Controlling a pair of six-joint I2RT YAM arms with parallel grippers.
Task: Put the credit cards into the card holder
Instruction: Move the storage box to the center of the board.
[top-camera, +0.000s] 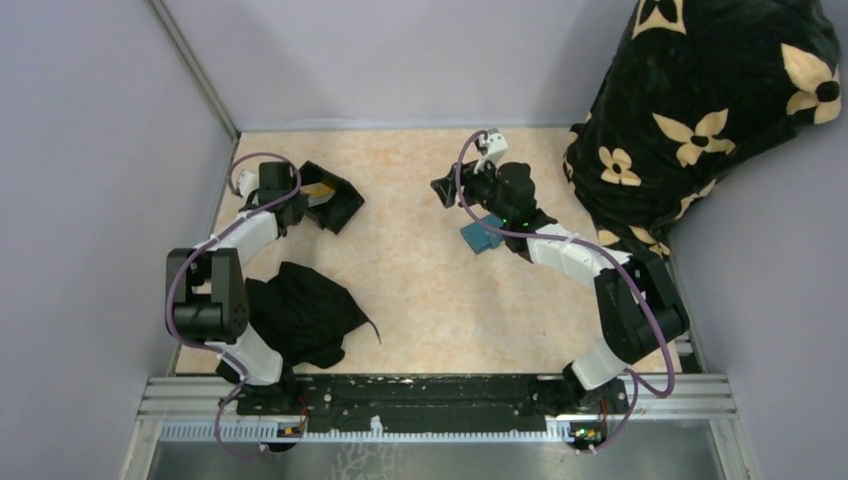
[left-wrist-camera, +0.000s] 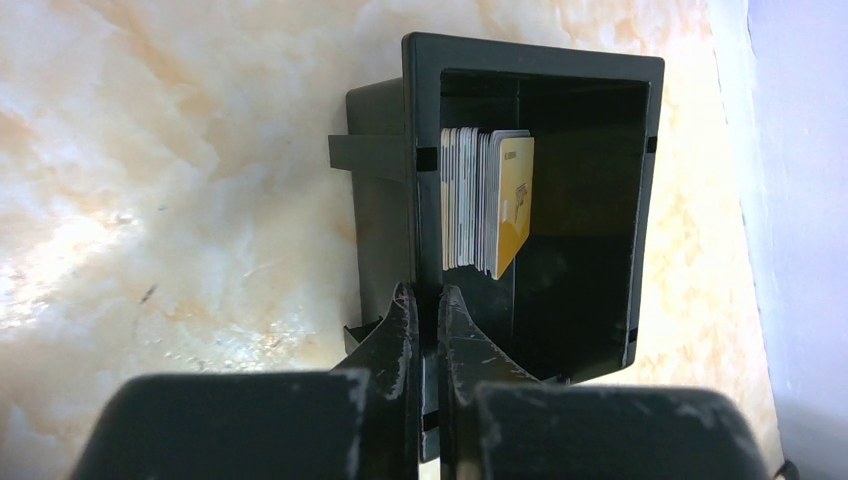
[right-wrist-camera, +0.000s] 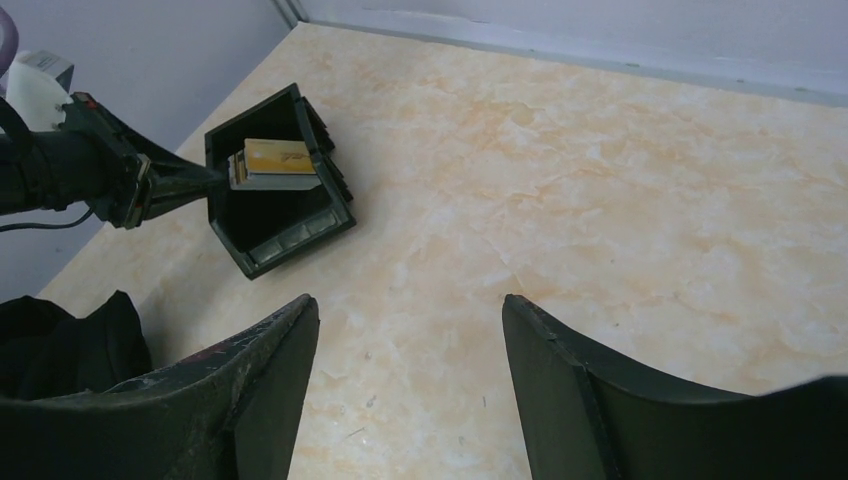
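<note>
My left gripper is going to release the black tray onto the bare table (top-camera: 403, 197), setting it free at a spot close beside my right gripper.
The credit cards (left-wrist-camera: 490, 200) stand on edge as a stack inside a black tray (left-wrist-camera: 425, 100), a tan-yellow one at the front and grey-white ones behind it. My left gripper (left-wrist-camera: 423, 292) is shut on the tray's near side wall, one finger inside and one outside. From above, the tray (top-camera: 340, 205) sits at the far left with the left gripper (top-camera: 303, 198) at its edge. The teal card holder (top-camera: 480, 234) lies flat on the table, partly under my right arm. My right gripper (right-wrist-camera: 410, 300) hovers open over bare table, with nothing between its fingers.
A crumpled black cloth (top-camera: 300, 310) lies near the left arm's base. A dark blanket with cream flowers (top-camera: 700, 110) is piled at the far right corner. Grey walls close in the table on the left, back and right.
</note>
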